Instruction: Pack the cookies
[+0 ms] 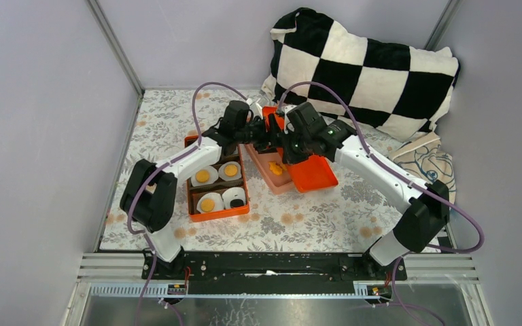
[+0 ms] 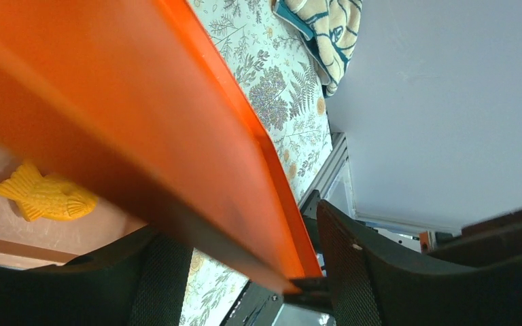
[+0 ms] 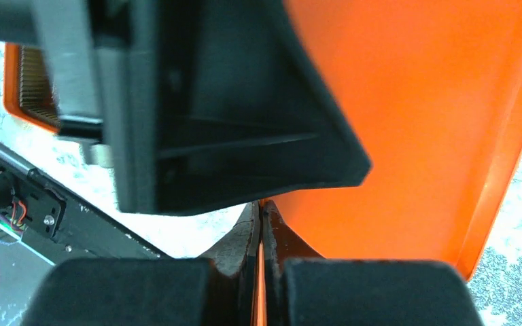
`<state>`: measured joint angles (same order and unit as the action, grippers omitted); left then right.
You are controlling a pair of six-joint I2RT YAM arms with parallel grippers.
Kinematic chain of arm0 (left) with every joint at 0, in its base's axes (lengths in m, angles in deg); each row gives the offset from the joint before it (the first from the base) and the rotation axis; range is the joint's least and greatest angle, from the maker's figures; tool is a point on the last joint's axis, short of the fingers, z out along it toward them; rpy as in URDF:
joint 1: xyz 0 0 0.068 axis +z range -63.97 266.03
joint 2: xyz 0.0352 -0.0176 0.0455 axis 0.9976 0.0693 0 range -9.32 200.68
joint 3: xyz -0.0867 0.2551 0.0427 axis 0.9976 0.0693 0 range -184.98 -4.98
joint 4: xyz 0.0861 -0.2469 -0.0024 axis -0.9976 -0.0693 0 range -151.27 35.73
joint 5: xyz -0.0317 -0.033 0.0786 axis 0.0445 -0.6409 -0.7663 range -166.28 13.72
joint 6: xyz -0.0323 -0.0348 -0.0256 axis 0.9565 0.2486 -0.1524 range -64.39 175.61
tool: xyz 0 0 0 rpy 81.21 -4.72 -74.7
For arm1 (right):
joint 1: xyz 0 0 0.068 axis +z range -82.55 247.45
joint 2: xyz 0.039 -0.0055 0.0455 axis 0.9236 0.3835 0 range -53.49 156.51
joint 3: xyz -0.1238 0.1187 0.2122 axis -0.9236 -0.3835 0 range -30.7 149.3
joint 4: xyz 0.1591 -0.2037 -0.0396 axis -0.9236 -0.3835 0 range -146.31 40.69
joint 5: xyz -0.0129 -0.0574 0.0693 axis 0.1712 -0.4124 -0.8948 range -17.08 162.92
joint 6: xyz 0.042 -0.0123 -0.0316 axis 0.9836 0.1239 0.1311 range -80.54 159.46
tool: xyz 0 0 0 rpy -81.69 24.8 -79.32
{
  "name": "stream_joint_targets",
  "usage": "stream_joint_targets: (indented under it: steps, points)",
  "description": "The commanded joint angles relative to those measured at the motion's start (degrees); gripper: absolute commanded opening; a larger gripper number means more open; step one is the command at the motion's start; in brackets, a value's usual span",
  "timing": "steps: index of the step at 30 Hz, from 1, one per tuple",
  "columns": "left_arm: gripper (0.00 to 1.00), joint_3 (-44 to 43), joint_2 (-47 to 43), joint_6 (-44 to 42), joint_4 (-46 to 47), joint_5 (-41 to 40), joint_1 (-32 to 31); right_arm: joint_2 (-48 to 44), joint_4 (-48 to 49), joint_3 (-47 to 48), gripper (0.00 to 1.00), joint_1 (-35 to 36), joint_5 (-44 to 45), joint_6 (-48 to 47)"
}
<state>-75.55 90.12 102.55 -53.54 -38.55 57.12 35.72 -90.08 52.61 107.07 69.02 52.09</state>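
Note:
The slanting lid has both my grippers crowded at one edge, so my left gripper will hold it while my right gripper takes the lid's near end (image 1: 320,182).
Three golden-orange disc cookies (image 1: 203,176) and one black one (image 1: 236,202) lie in white paper cups in an orange tray (image 1: 216,214). A yellow fish-shaped cookie (image 1: 276,167) lies in a peach tray (image 1: 272,182); it also shows in the left wrist view (image 2: 44,195). My right gripper (image 1: 287,146) is shut on the edge of an orange lid (image 1: 315,173), its fingers pinched on the thin rim (image 3: 259,217). My left gripper (image 1: 262,132) is open, with the lid's edge (image 2: 177,122) passing between its spread fingers (image 2: 248,231).
A black-and-white checked pillow (image 1: 360,68) leans at the back right. A patterned cloth (image 1: 425,159) lies at the right. The far end of the orange lid (image 1: 270,112) sits just behind the grippers. Grey walls close in the floral tablecloth (image 1: 299,217).

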Motion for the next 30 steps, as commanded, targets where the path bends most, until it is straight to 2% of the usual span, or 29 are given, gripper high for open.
stream_joint_targets:
  steps: [1, 3, 7, 11, 12, 13, 16, 20, 23, 26, 30]
  points:
    - [0.69, 0.0, 1.7, -0.2, 3.1, -0.4, -0.4, 0.2, 1.6, 4.3, 0.0, 2.8, -2.0, -1.2]
    - [0.65, -0.6, 2.8, -0.1, 3.0, -0.4, -0.4, 0.2, 1.8, 4.6, 0.0, 3.6, -2.6, -0.9]
    - [0.26, -2.0, 4.0, -0.5, 1.7, 0.2, -0.3, 0.4, 1.9, 4.5, 0.0, 5.0, -0.8, -0.9]
    - [0.02, -3.9, 3.6, -2.9, -4.1, -2.4, -0.4, 0.1, 1.9, 4.1, 0.0, 5.7, 3.4, -2.1]
    - [0.0, -4.3, 3.5, -3.5, -5.4, -3.2, -0.3, -0.2, 1.9, 4.4, 0.01, 5.9, 5.2, -2.5]
    - [0.0, -4.8, 3.4, -4.0, -6.7, -4.0, -0.3, -0.7, 1.8, 4.7, 0.06, 6.1, 6.9, -2.7]
    - [0.0, -7.1, 3.4, -5.4, -10.8, -5.8, -0.1, -3.5, 2.6, 4.6, 0.28, 7.2, 13.0, -4.2]
    - [0.0, -13.3, 4.9, -8.0, -18.6, -7.9, 1.8, -10.2, 6.6, 0.1, 0.51, 9.3, 21.8, -7.7]
    - [0.0, -19.6, 6.7, -9.0, -24.1, -6.6, 5.0, -13.7, 8.0, -4.2, 0.6, 10.3, 23.7, -10.0]
    - [0.0, -27.4, 9.0, -10.0, -30.6, -5.3, 8.3, -15.6, 9.7, -8.6, 0.64, 13.3, 24.7, -11.7]
    - [0.0, -36.9, 12.5, -9.1, -35.5, 1.5, 11.3, -15.7, 15.0, -15.3, 0.67, 21.6, 34.3, -14.4]
